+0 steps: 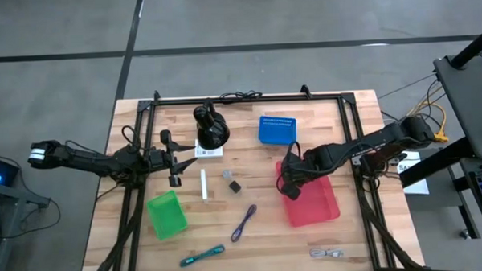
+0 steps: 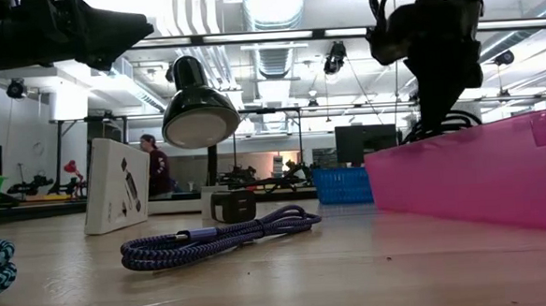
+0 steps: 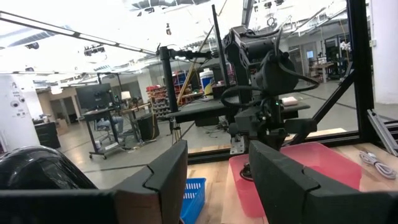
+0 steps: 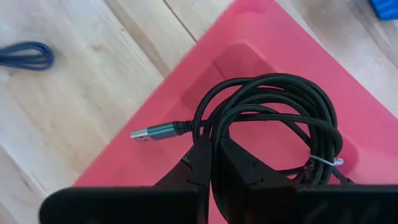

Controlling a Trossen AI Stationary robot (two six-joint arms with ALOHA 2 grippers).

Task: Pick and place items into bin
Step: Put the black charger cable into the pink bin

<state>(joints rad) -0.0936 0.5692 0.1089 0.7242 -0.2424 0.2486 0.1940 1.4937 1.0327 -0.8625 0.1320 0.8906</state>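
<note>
The robot's right gripper needs to release the black coiled cable on the red bin's bottom (image 1: 294, 187) (image 4: 229, 134), near the side of the bin that faces the tiny dark block.
My right gripper (image 1: 290, 182) is shut on a black coiled cable (image 4: 273, 118) over the far-left corner of the red bin (image 1: 320, 203). It also shows in the low view (image 2: 435, 79). My left gripper (image 1: 175, 159) is open and empty above the table, left of the white box (image 1: 209, 150). A white box stands on its edge, and a silver piece (image 1: 226, 175), a tiny dark block (image 1: 235, 185), a purple cable (image 1: 244, 222) and a teal cable (image 1: 203, 254) lie flat on the table. My right gripper pinches several strands of the cable's coil (image 4: 212, 138) between its two fingers, which come from above and point down. The coil hangs below the fingers with its plug end (image 4: 148, 132) sticking out sideways. Its lower loops (image 2: 447, 123) dip behind the bin's wall.
A large black rounded object (image 1: 211, 127) and a blue basket (image 1: 278, 129) stand at the far middle. A green bin (image 1: 166, 214) sits near left. A grey cable (image 1: 327, 251) lies near the front edge. A black frame rail (image 1: 248, 99) borders the table.
</note>
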